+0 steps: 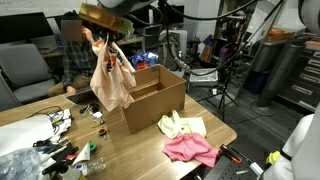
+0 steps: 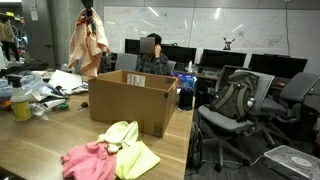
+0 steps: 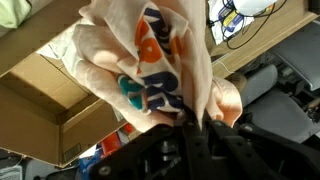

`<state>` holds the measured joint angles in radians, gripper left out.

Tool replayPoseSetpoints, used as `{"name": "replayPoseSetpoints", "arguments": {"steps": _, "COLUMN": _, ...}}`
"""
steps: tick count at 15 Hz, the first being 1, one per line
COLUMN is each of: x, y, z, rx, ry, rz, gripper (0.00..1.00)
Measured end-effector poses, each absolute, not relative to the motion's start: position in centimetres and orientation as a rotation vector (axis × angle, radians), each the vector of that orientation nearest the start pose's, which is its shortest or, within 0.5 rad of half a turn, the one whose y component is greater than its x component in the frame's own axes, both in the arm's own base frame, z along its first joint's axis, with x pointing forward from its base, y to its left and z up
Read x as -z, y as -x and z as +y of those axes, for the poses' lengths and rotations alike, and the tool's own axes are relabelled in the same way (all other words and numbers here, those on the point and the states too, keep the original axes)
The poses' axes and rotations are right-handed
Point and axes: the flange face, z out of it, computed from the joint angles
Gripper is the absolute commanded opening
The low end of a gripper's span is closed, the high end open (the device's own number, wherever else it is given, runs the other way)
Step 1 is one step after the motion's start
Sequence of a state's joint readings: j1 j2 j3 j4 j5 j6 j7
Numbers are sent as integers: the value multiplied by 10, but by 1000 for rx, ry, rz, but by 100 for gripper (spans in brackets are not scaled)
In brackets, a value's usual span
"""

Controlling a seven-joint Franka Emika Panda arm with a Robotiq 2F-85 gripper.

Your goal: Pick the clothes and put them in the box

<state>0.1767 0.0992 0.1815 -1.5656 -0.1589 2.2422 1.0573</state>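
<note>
I need to let go of the peach garment with my gripper over the cardboard box's rim at the end (image 1: 135, 85) nearest the table clutter.
My gripper (image 1: 98, 33) is shut on a peach garment (image 1: 110, 80) with a blue, teal and orange print and holds it hanging high in the air. In an exterior view the garment (image 2: 88, 45) hangs above the far left edge of the open cardboard box (image 2: 130, 100). In the wrist view the cloth (image 3: 150, 70) fills the middle of the frame, pinched between the fingers (image 3: 195, 118), with the box (image 3: 60, 100) below. A pink garment (image 1: 190, 150) and a yellow garment (image 1: 183, 125) lie on the table next to the box (image 1: 155, 100).
A person (image 2: 152, 55) sits behind the box at the far side of the wooden table (image 1: 130, 155). Clutter of cables, bottles and bags (image 1: 50, 140) covers one end of the table. Office chairs (image 2: 240, 105) and monitors stand around.
</note>
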Motion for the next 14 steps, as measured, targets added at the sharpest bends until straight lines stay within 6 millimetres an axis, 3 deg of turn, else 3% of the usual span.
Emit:
{"name": "replayPoseSetpoints", "arguments": {"steps": 6, "x": -663, "y": -600, "z": 216, "rx": 770, "ry": 2587, "rz": 897, "gripper": 2}}
{"name": "replayPoseSetpoints", "arguments": {"steps": 14, "x": -671, "y": -640, "z": 174, "rx": 769, "ry": 2545, "rz": 1085, "gripper": 2}}
